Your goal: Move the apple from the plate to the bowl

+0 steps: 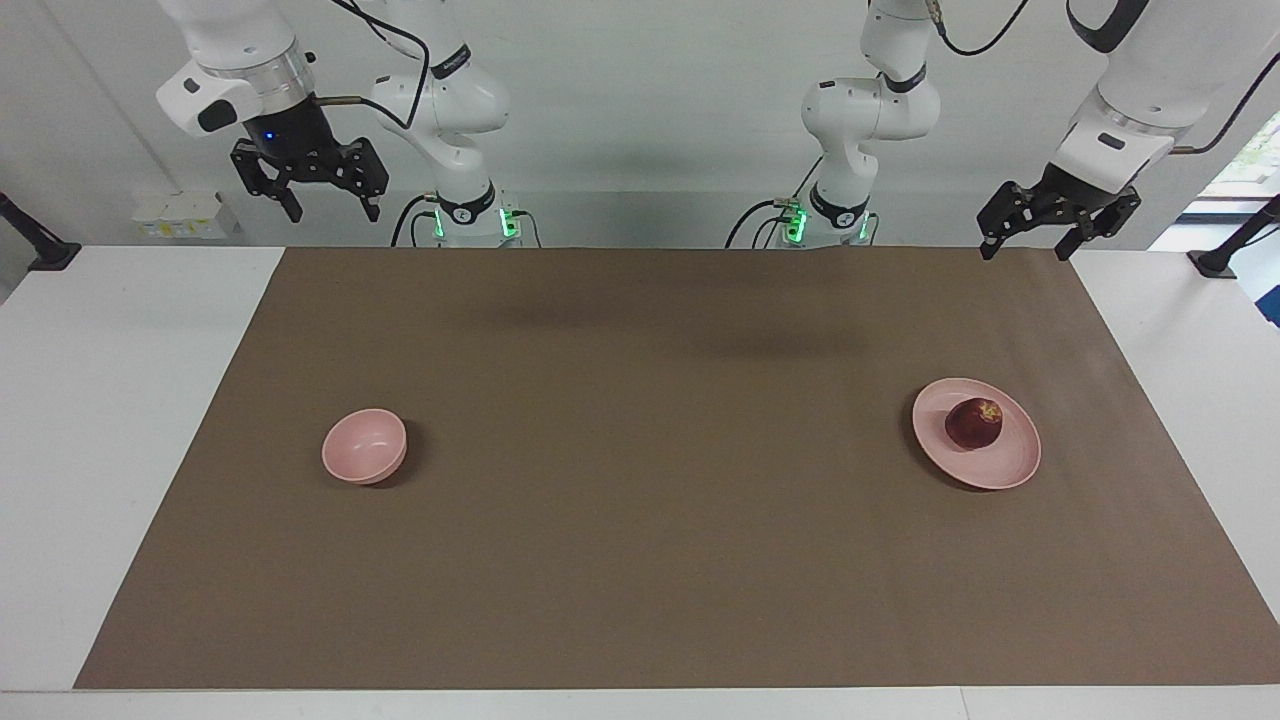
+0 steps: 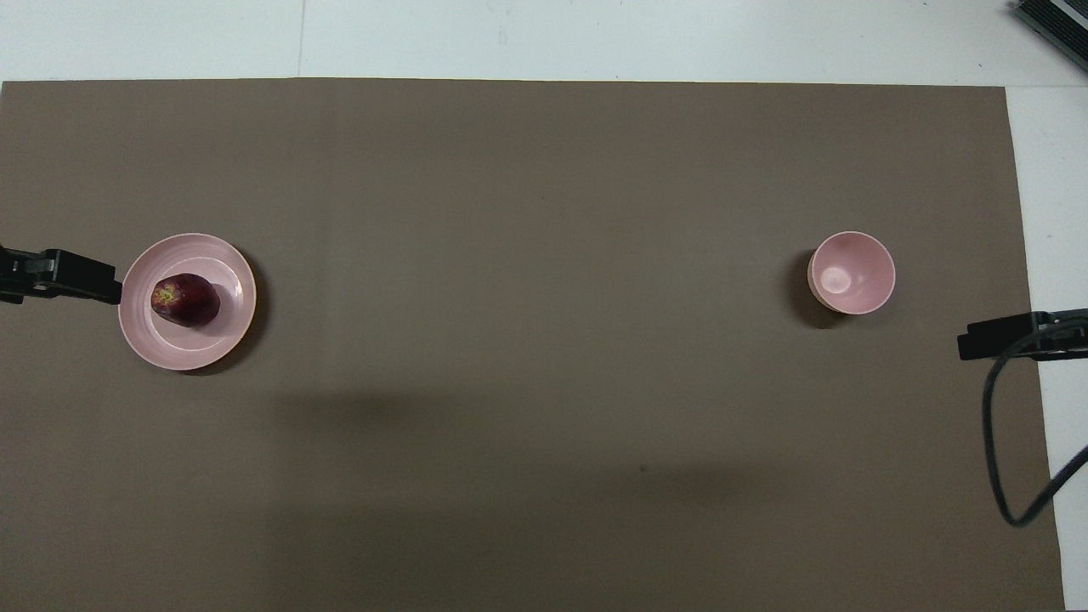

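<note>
My left gripper is to go to the flat pink plate next and close around the middle of the dark-red apple (image 2: pixel 184 299).
The dark-red apple (image 1: pixel 973 423) sits on the flat pink plate (image 1: pixel 1012 466) toward the left arm's end of the table. It shows in the overhead view too, as apple (image 2: pixel 185 299) on plate (image 2: pixel 231 321). The small deep pink bowl (image 1: pixel 364 446) (image 2: pixel 852 272) stands empty toward the right arm's end. My left gripper (image 1: pixel 1028 248) is open and empty, raised over the mat's edge, apart from the plate. My right gripper (image 1: pixel 332 212) is open and empty, raised high at its own end, apart from the bowl.
A brown mat (image 1: pixel 640 560) covers most of the white table (image 1: pixel 90 420). A black cable (image 2: pixel 999 442) hangs from the right arm over the mat's corner. Black stands (image 1: pixel 1225 255) sit at the table's ends.
</note>
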Motion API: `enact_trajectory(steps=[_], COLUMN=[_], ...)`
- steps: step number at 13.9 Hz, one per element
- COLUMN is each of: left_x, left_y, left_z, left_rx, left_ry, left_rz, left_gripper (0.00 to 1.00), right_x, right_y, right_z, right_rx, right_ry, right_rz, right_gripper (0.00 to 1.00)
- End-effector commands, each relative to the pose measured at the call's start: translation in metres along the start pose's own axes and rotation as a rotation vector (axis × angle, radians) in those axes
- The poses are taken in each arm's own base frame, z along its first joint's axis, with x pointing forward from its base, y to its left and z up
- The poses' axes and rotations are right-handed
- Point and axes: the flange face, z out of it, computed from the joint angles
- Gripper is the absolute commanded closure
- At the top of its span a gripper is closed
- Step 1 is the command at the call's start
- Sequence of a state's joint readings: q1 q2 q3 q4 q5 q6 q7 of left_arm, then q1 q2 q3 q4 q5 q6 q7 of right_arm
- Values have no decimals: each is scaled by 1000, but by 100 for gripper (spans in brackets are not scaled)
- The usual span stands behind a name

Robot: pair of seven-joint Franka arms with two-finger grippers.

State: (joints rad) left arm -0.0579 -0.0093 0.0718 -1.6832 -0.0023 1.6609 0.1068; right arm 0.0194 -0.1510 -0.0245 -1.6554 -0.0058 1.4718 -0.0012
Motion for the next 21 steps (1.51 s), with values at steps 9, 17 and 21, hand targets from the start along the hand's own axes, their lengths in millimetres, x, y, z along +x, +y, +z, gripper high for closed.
enact_trajectory(steps=[9, 17, 21], left_x=[45, 41, 30], left_y=[-25, -40, -51], left_z=[128, 228, 258], left_rx=[19, 22, 18], left_ry=[-15, -16, -30], left_rz=[135, 138, 136], left_gripper=[0, 0, 0], right_x=[-4, -4, -4], right_y=[1, 1, 1], right_z=[-1, -1, -1], right_rx=[12, 13, 13], right_ry=[11, 11, 11], right_rz=[12, 12, 12], right_gripper=[0, 0, 0])
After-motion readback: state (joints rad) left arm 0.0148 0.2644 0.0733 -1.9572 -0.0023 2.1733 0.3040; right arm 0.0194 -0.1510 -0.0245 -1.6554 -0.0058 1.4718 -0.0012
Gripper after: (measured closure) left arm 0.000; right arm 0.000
